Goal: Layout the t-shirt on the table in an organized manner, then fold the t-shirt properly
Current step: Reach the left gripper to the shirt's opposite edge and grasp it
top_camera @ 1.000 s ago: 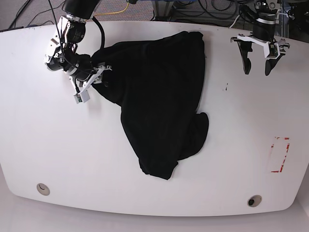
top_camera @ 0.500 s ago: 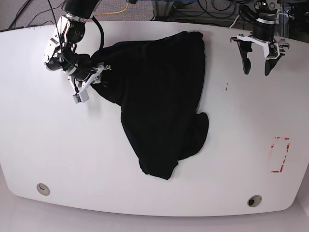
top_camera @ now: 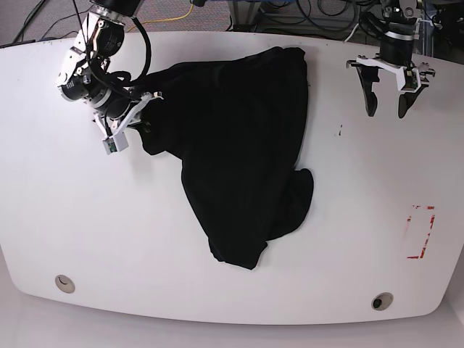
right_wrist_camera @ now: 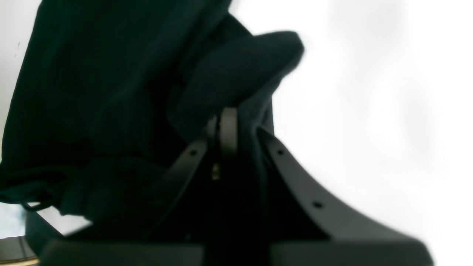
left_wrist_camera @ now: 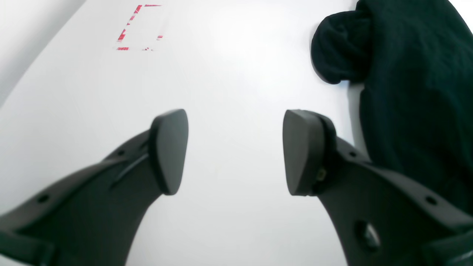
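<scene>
Next, my left gripper will go to the black t-shirt's small flap toward the red tape rectangle and close on the flap's near corner (top_camera: 305, 175) (left_wrist_camera: 334, 79), the one toward my base.
The black t-shirt (top_camera: 239, 138) lies crumpled across the middle of the white table (top_camera: 72, 217), its printed side hidden. My right gripper (top_camera: 147, 110) is at the shirt's left edge. In the right wrist view that gripper (right_wrist_camera: 223, 123) is shut, with a fold of the t-shirt (right_wrist_camera: 111, 81) pinched between its fingers. My left gripper (top_camera: 386, 100) hangs open over bare table to the right of the shirt. The left wrist view shows its fingers (left_wrist_camera: 168, 151) wide apart with nothing between them, and the t-shirt (left_wrist_camera: 406, 92) off to the right.
A red tape rectangle (top_camera: 419, 232) marks the table's right side, also visible as red tape (left_wrist_camera: 138, 27) in the left wrist view. Two round grommet holes (top_camera: 65, 283) (top_camera: 382, 301) sit near the front edge. Cables hang behind the far edge.
My right gripper has shut on the shirt's left edge and moved slightly up and left with it. The left gripper has shifted a little toward the front edge, still open.
</scene>
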Tool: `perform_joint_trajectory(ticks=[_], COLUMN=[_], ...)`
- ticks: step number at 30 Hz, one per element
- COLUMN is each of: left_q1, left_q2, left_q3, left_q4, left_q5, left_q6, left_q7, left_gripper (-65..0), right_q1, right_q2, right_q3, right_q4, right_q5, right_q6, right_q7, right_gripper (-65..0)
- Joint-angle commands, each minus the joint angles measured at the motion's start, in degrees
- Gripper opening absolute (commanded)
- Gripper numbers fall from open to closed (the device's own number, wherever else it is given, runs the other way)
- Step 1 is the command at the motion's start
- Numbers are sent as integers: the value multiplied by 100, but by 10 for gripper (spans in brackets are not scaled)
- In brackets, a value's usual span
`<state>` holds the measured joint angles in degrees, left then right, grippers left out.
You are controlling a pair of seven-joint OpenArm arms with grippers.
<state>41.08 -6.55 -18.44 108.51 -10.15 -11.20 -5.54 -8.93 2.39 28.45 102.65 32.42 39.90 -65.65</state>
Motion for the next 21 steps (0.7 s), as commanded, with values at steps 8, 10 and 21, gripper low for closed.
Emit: perform_joint_trajectory(ticks=[8, 10, 21], left_q1=[-367, -578, -2257], left_q2=[-35, -35, -9], left_q3=[46, 46, 55], left_q4=[125, 125, 72], left_q5=[-35, -44, -484], left_q6=[17, 17, -511], left_q7=[453, 708, 2572], left_gripper=[-272, -272, -272], right_q1=[-17, -17, -96], right_q2=[46, 46, 46], right_q3=[8, 8, -36], right_q4=[552, 649, 895], right_q5=[111, 111, 111], right_q6=[10, 10, 10], right_q7=[90, 81, 81], right_gripper=[-650, -650, -650])
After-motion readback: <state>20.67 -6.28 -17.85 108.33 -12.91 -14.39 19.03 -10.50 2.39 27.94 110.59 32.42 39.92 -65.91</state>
